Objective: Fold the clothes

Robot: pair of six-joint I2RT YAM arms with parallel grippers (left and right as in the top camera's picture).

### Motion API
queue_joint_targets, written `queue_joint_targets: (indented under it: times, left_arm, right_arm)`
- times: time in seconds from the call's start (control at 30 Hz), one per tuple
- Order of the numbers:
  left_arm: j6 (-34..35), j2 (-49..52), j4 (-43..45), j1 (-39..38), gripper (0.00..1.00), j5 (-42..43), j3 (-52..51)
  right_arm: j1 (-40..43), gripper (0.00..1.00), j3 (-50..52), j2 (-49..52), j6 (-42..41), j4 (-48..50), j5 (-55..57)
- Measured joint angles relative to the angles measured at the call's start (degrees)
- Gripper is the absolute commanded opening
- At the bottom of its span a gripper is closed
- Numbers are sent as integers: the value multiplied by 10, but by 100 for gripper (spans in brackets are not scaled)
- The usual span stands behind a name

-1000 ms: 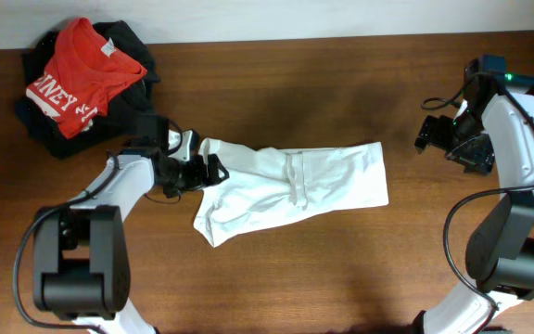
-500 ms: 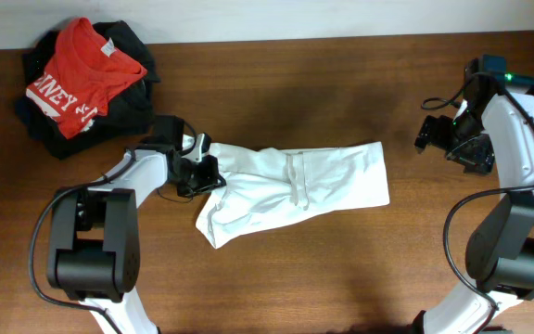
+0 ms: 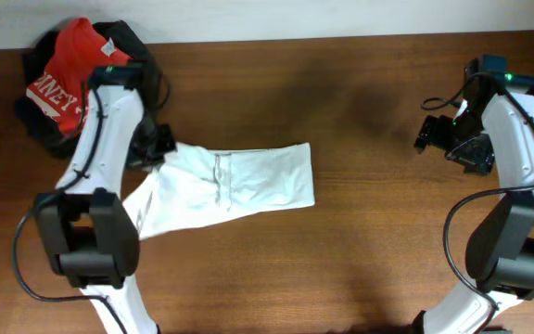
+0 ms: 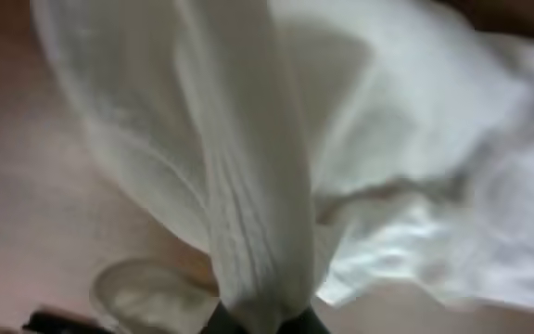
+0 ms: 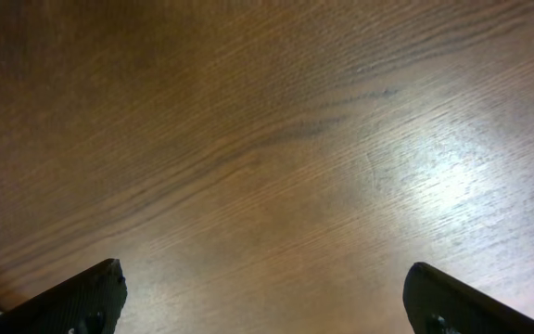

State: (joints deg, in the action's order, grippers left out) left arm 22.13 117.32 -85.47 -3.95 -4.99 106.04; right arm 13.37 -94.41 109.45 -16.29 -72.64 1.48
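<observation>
Next, my left gripper lets go of the shirt's lifted end on the flat opposite end of the white T-shirt (image 3: 305, 183).
The clothes (image 3: 239, 181), a white T-shirt folded into a long band, lie left of the table's middle. My left gripper (image 3: 158, 148) is shut on the shirt's left end and holds that end lifted. In the left wrist view a ribbed fold of white cloth (image 4: 253, 186) rises from between the dark fingertips (image 4: 219, 322) of the left gripper (image 4: 262, 320), and the rest of the shirt spreads out beyond it. My right gripper (image 3: 431, 136) hovers at the far right, away from the shirt. Its jaws stand wide open over bare wood (image 5: 267, 167), with nothing between the fingertips (image 5: 100, 292).
A red T-shirt with white lettering (image 3: 68, 79) lies on a heap of dark garments (image 3: 133, 56) at the back left corner, just behind my left arm. The table's back edge meets a pale wall.
My left gripper closed on the shirt's left end and pulled it leftward and up. The whole shirt slid left with it. The right arm stayed still.
</observation>
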Motion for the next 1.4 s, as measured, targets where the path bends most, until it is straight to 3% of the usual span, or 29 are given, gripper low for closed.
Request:
queue_joint_targets:
  times: [0.13, 0.43, 0.63, 0.7, 0.73, 0.8, 0.93, 1.03, 1.1, 1.2, 1.27, 1.4]
  left_arm:
    - [0, -2, -26, -83, 1, 14, 73]
    - [31, 8, 107, -266, 1, 90, 76]
    - [69, 98, 186, -337, 1, 95, 76]
    - [75, 123, 215, -352, 8, 95, 76]
    - [76, 131, 224, -360, 18, 95, 76]
    - [82, 134, 233, -374, 50, 96, 76]
    - [82, 134, 240, -392, 52, 96, 77]
    - [81, 136, 196, -392, 55, 96, 106]
    - [77, 136, 132, -391, 71, 96, 176]
    - [72, 134, 22, -381, 73, 85, 257]
    - [70, 134, -60, -358, 74, 71, 257]
    - [43, 134, 4, -323, 79, 81, 198]
  right_arm:
    - [0, 99, 0, 0, 0, 0, 0]
    - [0, 99, 0, 0, 0, 0, 0]
    - [0, 98, 0, 0, 0, 0, 0]
    - [0, 99, 0, 0, 0, 0, 0]
    - [0, 99, 0, 0, 0, 0, 0]
    - [0, 99, 0, 0, 0, 0, 0]
    - [0, 99, 0, 0, 0, 0, 0]
    - [0, 99, 0, 0, 0, 0, 0]
    - [0, 99, 0, 0, 0, 0, 0]
    - [0, 99, 0, 0, 0, 0, 0]
    - [0, 99, 0, 0, 0, 0, 0]
    - [0, 99, 0, 0, 0, 0, 0]
